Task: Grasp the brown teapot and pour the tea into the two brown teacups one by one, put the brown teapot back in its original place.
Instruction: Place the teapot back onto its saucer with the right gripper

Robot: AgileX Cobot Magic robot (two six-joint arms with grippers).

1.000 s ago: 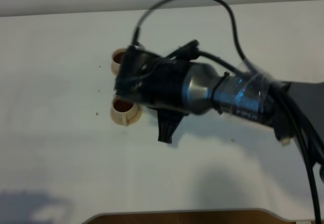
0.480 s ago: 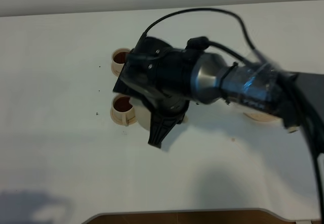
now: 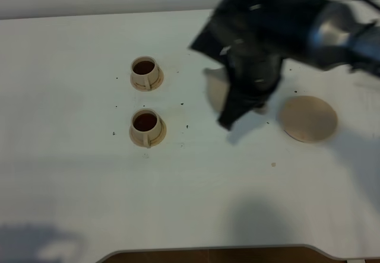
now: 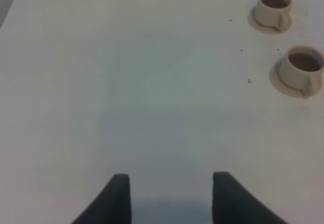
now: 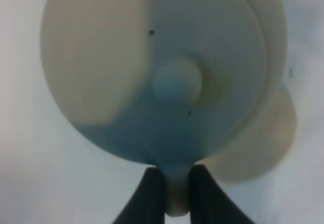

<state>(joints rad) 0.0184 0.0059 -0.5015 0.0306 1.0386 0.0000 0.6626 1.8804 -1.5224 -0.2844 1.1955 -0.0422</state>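
Observation:
The cream teapot, now in the air beside the cups, will be set down by my right gripper on the middle of the round tan coaster [image 3: 307,118] [image 5: 248,134].
The two beige teacups stand on the white table at left centre, the far one [image 3: 146,73] and the near one [image 3: 147,127], both holding dark tea. They also show in the left wrist view, far cup [image 4: 273,10] and near cup [image 4: 301,70]. My right gripper [image 3: 234,97] is blurred and shut on the cream teapot [image 3: 215,91], held in the air between the cups and the round tan coaster [image 3: 307,118]. In the right wrist view the gripper [image 5: 174,193] pinches the teapot's handle below the lid knob [image 5: 178,82]. My left gripper [image 4: 172,198] is open and empty over bare table.
Small dark specks lie on the table [image 3: 71,174] around the cups. The table's front edge runs along the bottom of the high view. The left arm does not show in the high view.
My right arm has carried the teapot away from above the cups, to the right and back toward the coaster. Both cups and the coaster now show fully.

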